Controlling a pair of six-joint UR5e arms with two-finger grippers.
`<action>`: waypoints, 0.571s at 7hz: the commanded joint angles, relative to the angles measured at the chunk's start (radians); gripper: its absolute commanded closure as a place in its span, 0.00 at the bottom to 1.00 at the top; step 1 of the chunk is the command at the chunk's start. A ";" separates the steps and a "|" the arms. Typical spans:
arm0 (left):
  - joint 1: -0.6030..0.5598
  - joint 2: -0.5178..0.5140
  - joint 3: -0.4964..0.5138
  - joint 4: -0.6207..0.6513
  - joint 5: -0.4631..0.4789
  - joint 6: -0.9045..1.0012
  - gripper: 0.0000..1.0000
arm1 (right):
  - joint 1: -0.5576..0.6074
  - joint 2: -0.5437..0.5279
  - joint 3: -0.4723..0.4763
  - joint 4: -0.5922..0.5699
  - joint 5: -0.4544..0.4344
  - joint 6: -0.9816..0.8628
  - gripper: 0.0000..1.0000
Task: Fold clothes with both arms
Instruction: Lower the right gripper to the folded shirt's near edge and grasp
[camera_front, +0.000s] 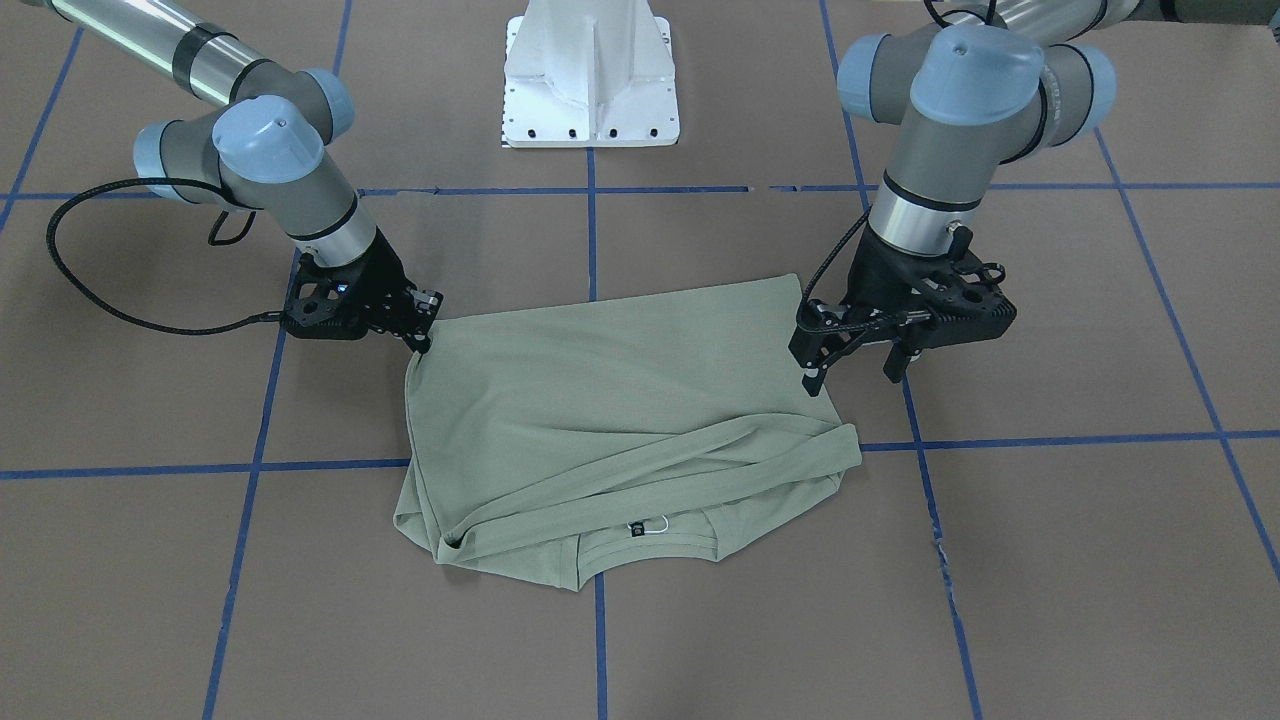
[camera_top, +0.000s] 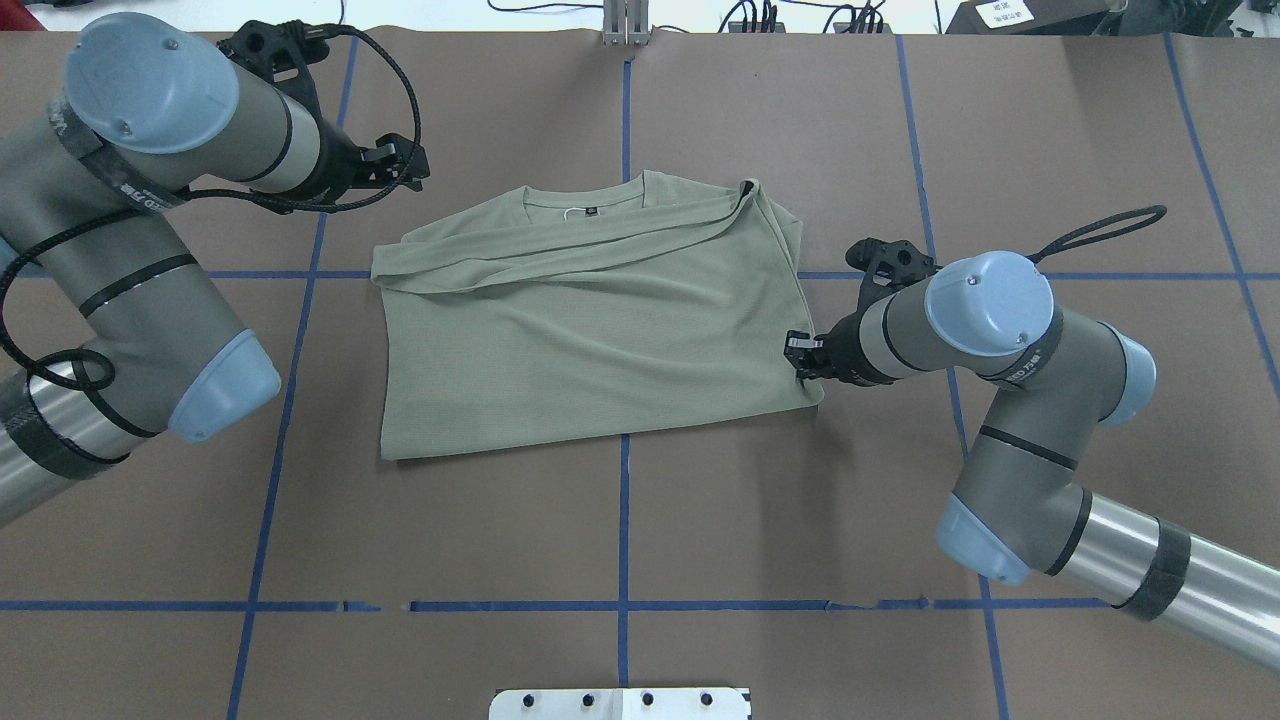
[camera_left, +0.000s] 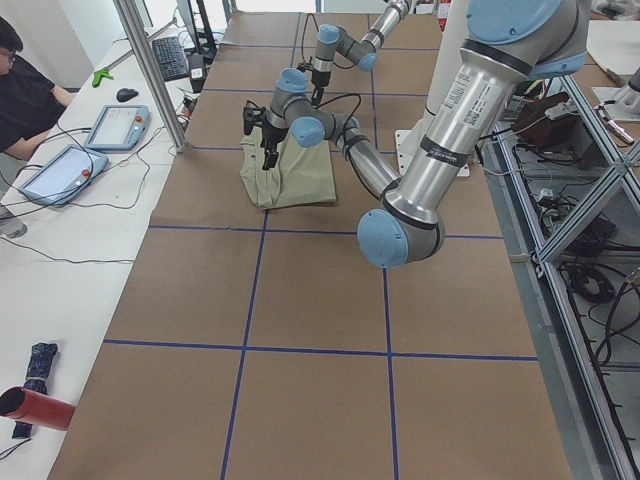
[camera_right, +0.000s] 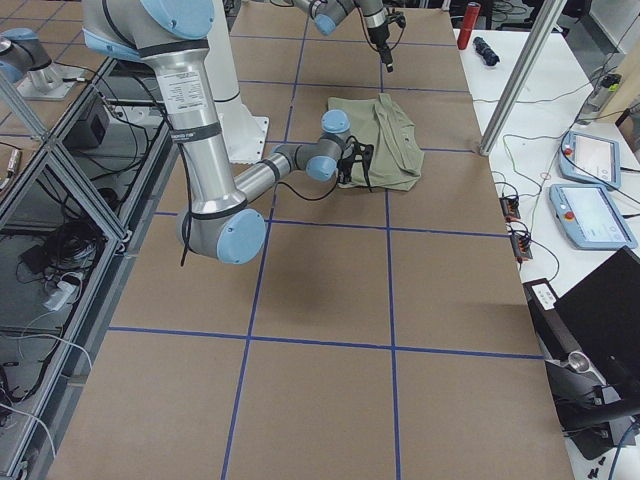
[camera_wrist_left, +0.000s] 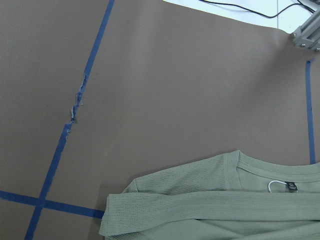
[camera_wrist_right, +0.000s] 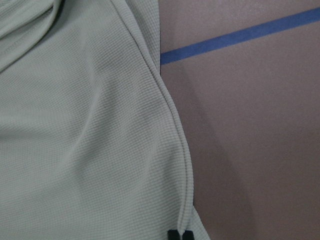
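Note:
Next, I release the corner of the shirt's hem with my right gripper on the tape line (camera_front: 327, 148) that lies beneath that gripper's own arm, toward the pedestal base.
The sage-green shirt (camera_front: 600, 400) (camera_top: 580, 340) lies on the brown table, with a sleeve folded across it near the collar. Its black neck label (camera_front: 636, 529) (camera_wrist_left: 291, 186) shows at the collar. My right gripper (camera_front: 422, 340) (camera_top: 800, 362) (camera_wrist_right: 180, 234) is shut on the shirt's hem at its near right corner, and the cloth there is slightly lifted. My left gripper (camera_front: 853, 372) (camera_top: 405, 165) hangs open above the table beside the shirt's left edge, holding nothing. Its wrist view looks down on the collar and shows no fingers.
The white pedestal base (camera_front: 590, 75) (camera_top: 620, 703) stands at the robot's side of the table. Blue tape lines (camera_top: 624, 520) form a grid on the brown surface. A person (camera_left: 25, 95) sits at a side desk with tablets (camera_left: 120, 125), behind a metal post (camera_left: 150, 70).

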 joint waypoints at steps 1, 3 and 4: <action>0.000 -0.005 -0.003 0.000 0.000 -0.003 0.01 | 0.003 -0.012 0.006 0.001 -0.001 0.000 1.00; 0.000 -0.004 -0.015 0.002 0.001 -0.004 0.01 | 0.008 -0.065 0.062 -0.001 -0.001 0.000 1.00; 0.000 -0.002 -0.023 0.002 0.001 -0.006 0.01 | 0.008 -0.117 0.131 -0.010 0.002 0.000 1.00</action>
